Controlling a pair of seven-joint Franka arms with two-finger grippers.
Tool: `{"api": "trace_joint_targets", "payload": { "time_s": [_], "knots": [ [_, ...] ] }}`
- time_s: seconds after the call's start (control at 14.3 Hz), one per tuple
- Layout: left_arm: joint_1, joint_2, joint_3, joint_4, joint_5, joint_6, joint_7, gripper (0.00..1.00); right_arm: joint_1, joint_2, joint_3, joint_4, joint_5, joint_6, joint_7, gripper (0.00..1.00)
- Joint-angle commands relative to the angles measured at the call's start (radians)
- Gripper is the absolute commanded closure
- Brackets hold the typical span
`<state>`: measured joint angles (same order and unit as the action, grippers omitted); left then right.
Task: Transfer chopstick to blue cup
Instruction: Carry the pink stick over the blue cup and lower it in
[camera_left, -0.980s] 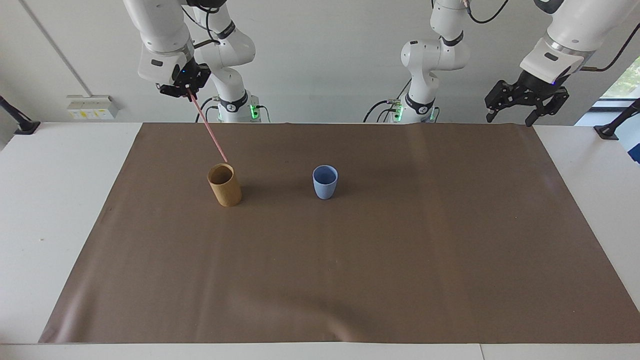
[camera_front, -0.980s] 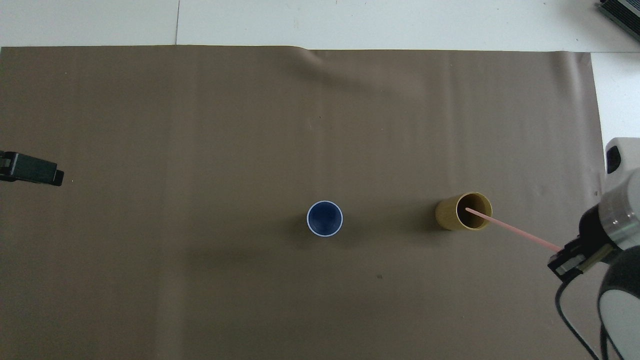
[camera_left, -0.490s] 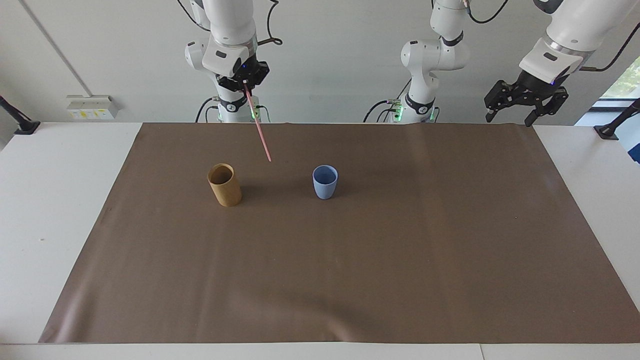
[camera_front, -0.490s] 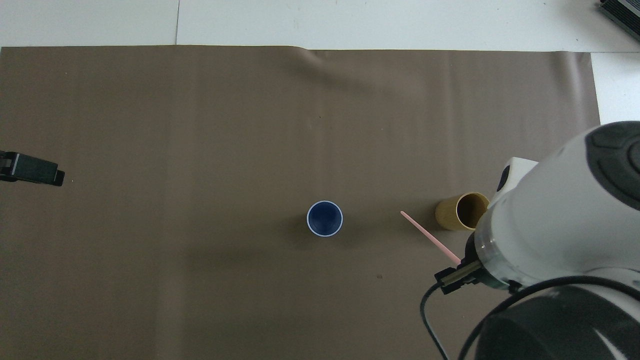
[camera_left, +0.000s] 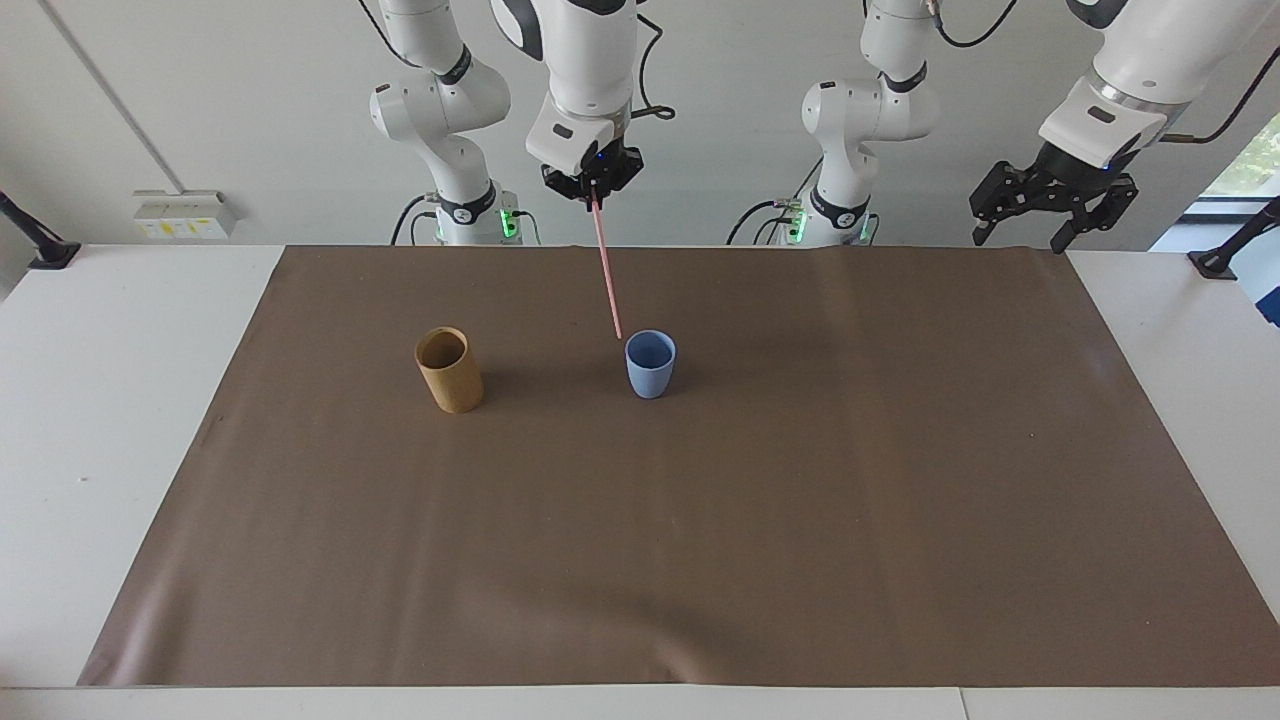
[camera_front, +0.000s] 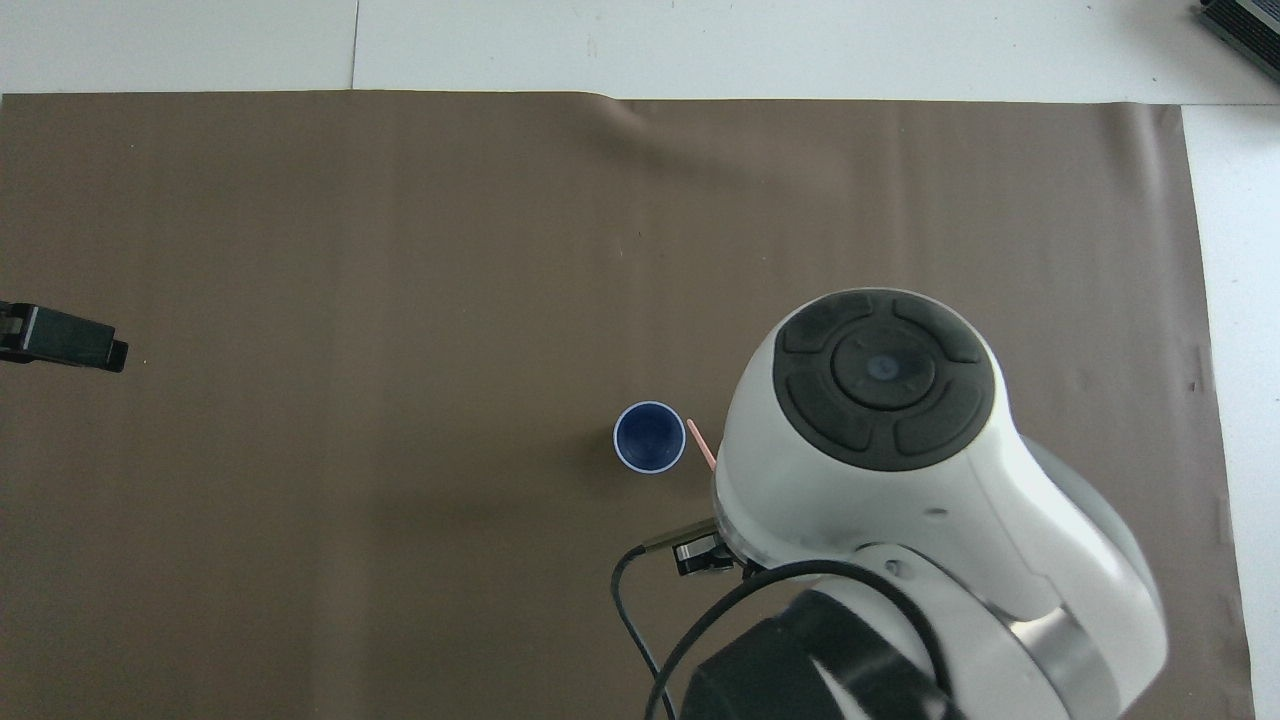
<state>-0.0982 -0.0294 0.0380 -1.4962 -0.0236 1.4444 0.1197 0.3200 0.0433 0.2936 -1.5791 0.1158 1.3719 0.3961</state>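
The pink chopstick, now hanging just beside the blue cup, will be let go by my right gripper inside the blue cup (camera_front: 649, 437), so it leans on the cup's rim.
A pale pink chopstick (camera_left: 606, 270) hangs nearly upright from my right gripper (camera_left: 594, 195), which is shut on its top end, high over the brown mat. Its lower tip sits just beside the rim of the light-blue cup (camera_left: 650, 364), toward the right arm's end, and is not inside it. In the overhead view only the stick's tip (camera_front: 699, 441) shows next to the blue cup (camera_front: 649, 437); the right arm's body covers the rest and the gripper. My left gripper (camera_left: 1030, 232) waits raised at the left arm's end of the table, fingers open and empty; its tip (camera_front: 62, 338) shows overhead.
A tan-brown cylindrical cup (camera_left: 449, 370) stands upright on the brown mat (camera_left: 700, 520), beside the blue cup toward the right arm's end; the overhead view hides it under the right arm. White table borders the mat.
The right gripper has carried the chopstick out of the tan cup and across to beside the blue cup, the stick turning more upright. The left arm has not moved.
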Motion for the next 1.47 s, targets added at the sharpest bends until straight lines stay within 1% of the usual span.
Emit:
{"api": "trace_joint_targets", "payload": {
  "time_s": [0.0, 0.14, 0.42, 0.63, 1.12, 1.33, 1.4],
  "knots": [
    [0.011, 0.013, -0.007, 0.027, 0.014, -0.019, 0.003, 0.00, 0.034, 0.058, 0.007, 0.030, 0.025, 0.045, 0.090, 1.00],
    [0.006, 0.006, -0.007, 0.024, 0.017, -0.009, -0.008, 0.00, 0.048, 0.081, 0.009, 0.028, 0.025, 0.073, 0.107, 1.00],
    [0.000, -0.003, -0.012, 0.016, 0.014, -0.012, -0.006, 0.00, 0.048, 0.092, 0.009, 0.027, 0.042, 0.096, 0.110, 1.00],
    [-0.001, -0.004, -0.013, 0.013, 0.011, -0.016, -0.011, 0.00, 0.038, 0.090, 0.009, 0.010, 0.041, 0.087, 0.109, 1.00],
    [-0.002, -0.004, -0.017, 0.013, 0.010, -0.015, -0.011, 0.00, 0.034, 0.133, 0.007, -0.006, 0.054, 0.108, 0.112, 1.00],
    [0.000, -0.004, -0.015, 0.013, 0.008, -0.016, -0.011, 0.00, 0.031, 0.135, 0.007, -0.006, 0.054, 0.108, 0.110, 1.00],
    [0.000, -0.004, -0.015, 0.013, 0.010, -0.016, -0.012, 0.00, 0.028, 0.136, 0.007, -0.006, 0.054, 0.111, 0.109, 0.84]
  ]
}}
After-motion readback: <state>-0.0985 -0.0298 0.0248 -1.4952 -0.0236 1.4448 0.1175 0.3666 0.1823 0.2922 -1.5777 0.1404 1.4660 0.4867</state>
